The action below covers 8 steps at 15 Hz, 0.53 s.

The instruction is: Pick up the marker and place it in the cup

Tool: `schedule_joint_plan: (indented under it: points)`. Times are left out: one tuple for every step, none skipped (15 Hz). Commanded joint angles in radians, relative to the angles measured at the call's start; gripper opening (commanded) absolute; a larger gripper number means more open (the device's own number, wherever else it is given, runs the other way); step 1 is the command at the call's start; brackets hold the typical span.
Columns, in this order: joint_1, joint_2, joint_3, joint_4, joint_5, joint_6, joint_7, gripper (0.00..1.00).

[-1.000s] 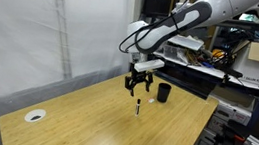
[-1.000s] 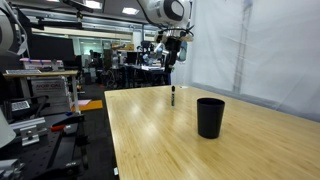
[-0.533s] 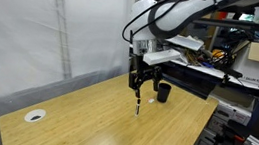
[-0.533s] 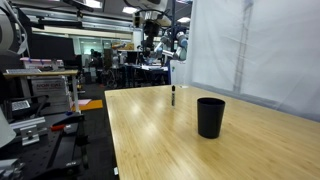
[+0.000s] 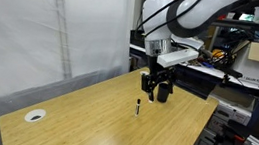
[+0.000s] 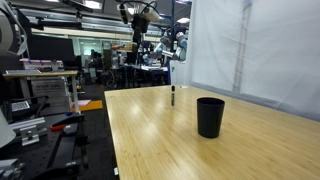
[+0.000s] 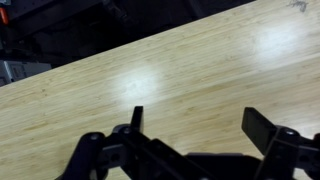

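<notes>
Next, my gripper will go to the top end of the upright marker (image 5: 138,101) and close there, so the marker hangs downward for the cup.
The marker (image 5: 137,108) stands upright on the wooden table (image 5: 93,123), thin and dark; it also shows in an exterior view (image 6: 173,96). The black cup (image 5: 165,92) stands near the table's far edge and appears large in an exterior view (image 6: 210,116). My gripper (image 5: 155,85) hangs open and empty high above the table, well away from the cup and the marker. In the wrist view the two dark fingers (image 7: 200,125) are spread apart over bare wood; neither the marker nor the cup shows there.
A flat white ring-shaped disc (image 5: 35,116) lies near the table's near corner. A white curtain (image 5: 44,31) hangs along one side. Shelves and lab clutter (image 5: 256,69) stand behind the table, and a cart (image 6: 40,95) stands beside it.
My gripper has moved sideways from above the marker to a spot high over the table, farther from the cup, still open. The marker and the cup have not moved.
</notes>
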Motion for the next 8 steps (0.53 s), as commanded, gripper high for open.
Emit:
schedule_joint_plan:
  points:
    - [-0.045,0.076,-0.023,0.04,-0.014,0.046,-0.032,1.0]
    - [-0.052,0.106,-0.031,0.06,-0.012,0.057,-0.044,1.0]
    - [-0.056,0.136,-0.038,0.078,-0.014,0.067,-0.054,1.0]
    - [-0.057,0.167,-0.045,0.1,-0.02,0.075,-0.059,1.0]
    - [-0.056,0.195,-0.05,0.124,-0.019,0.08,-0.065,1.0]
    - [-0.053,0.225,-0.054,0.15,-0.022,0.083,-0.068,1.0]
    - [-0.051,0.251,-0.058,0.175,-0.022,0.084,-0.071,1.0]
    - [-0.051,0.276,-0.063,0.201,-0.02,0.084,-0.074,1.0]
